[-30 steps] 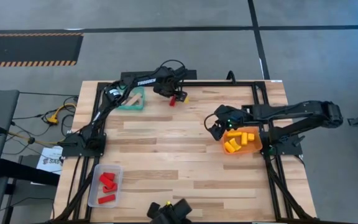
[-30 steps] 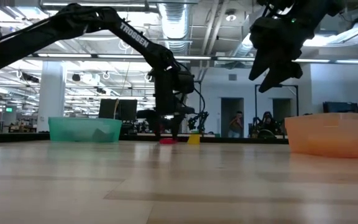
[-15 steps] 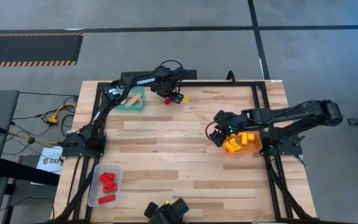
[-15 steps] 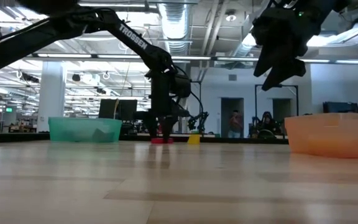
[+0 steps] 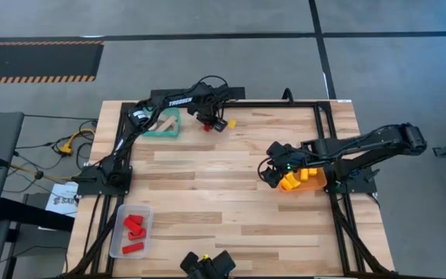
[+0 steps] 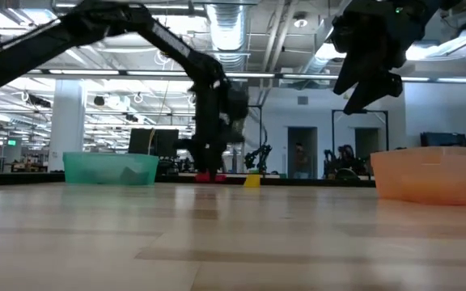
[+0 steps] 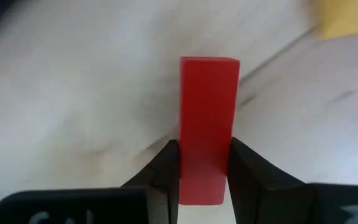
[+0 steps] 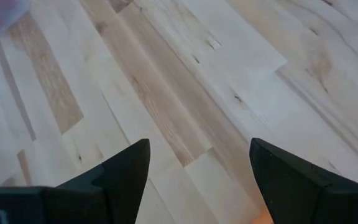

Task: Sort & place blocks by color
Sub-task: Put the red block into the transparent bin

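Note:
My left gripper needs to let go of the red block in the clear tray (image 5: 128,219), next to the red blocks at its far end.
My left gripper (image 5: 206,124) stands at the far middle of the table, shut on a red block (image 7: 207,127). A yellow block (image 5: 231,123) lies on the wood just to its right. My right gripper (image 5: 272,175) hangs open above the table, at the left side of the orange tray (image 5: 313,184), which holds several yellow blocks (image 5: 294,177). Nothing is between its fingers (image 8: 197,171). A pale wood block (image 5: 169,120) lies in the teal tray (image 5: 161,132). Red blocks (image 5: 134,226) lie in the clear tray (image 5: 119,240). My left gripper pinches the red block's two long sides (image 7: 205,168) between its two fingers, near one end of the block. The fingers come from above, pointing down, and lie across the block. Whether the block rests on the wood or hangs just above it, I cannot tell.
The teal tray stands at the far left, close to my left arm. The clear tray sits at the near left corner, the orange tray at the right edge. Bare wood (image 5: 207,186) lies between them. A dark camera mount (image 5: 206,265) sits at the near edge.
My left gripper has gone a little toward the table's left edge, and the red block has moved that way with it, away from the yellow block. My right gripper has drifted toward the near edge beside the orange tray, staying open.

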`<state>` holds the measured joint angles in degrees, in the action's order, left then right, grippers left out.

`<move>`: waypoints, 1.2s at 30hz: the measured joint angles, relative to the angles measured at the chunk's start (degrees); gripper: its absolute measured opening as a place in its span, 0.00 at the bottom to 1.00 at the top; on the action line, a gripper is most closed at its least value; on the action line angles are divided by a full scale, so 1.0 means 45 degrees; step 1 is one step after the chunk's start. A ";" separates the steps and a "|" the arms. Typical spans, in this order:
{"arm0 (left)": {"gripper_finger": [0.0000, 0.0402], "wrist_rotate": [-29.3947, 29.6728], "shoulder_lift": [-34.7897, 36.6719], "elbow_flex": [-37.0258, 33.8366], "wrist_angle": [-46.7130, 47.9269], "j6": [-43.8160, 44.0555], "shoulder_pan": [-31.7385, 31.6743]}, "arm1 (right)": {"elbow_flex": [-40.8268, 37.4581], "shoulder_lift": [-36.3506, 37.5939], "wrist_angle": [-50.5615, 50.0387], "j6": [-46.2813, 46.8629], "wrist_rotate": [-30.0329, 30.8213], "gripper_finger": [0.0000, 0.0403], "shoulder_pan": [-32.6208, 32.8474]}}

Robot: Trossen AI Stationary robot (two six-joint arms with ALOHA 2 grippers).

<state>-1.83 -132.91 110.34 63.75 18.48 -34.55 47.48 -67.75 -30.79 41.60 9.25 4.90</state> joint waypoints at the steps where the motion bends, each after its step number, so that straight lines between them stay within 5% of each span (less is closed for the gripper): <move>1: 0.17 0.0149 0.0294 0.0000 -0.0071 -0.0089 0.0037 | 0.0000 0.0000 0.0003 0.0009 0.0011 0.73 0.0049; 9: 0.17 0.0312 0.4014 0.0034 0.1504 -0.1024 0.0835 | 0.0000 0.0000 0.0152 0.0086 0.0145 0.73 0.0532; 14: 0.17 0.0687 0.6635 -0.0192 0.4177 -0.1074 0.2697 | 0.0000 0.0000 0.0474 -0.0219 0.0268 0.73 0.0695; 18: 0.17 0.0707 0.8950 -0.1944 0.4792 0.0685 0.4799 | 0.0000 0.0000 0.1128 -0.0948 0.0266 0.73 0.0685; 23: 0.17 -0.0554 1.2257 -0.6061 0.3977 0.4513 0.8008 | 0.0000 0.0000 0.2366 -0.2295 0.0254 0.73 0.0240; 29: 0.17 -0.2761 1.5803 -1.0785 0.0879 1.2154 1.2408 | 0.0000 0.0000 0.3351 -0.3777 -0.0752 0.73 -0.1154; 36: 0.18 -0.3090 1.7570 -1.4607 -0.2197 1.9009 1.6684 | 0.0000 -0.0001 0.3585 -0.4269 -0.1972 0.73 -0.2714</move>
<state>-15.74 -53.85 44.61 53.87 104.02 40.53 47.48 -67.75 -14.66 22.39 0.38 -7.31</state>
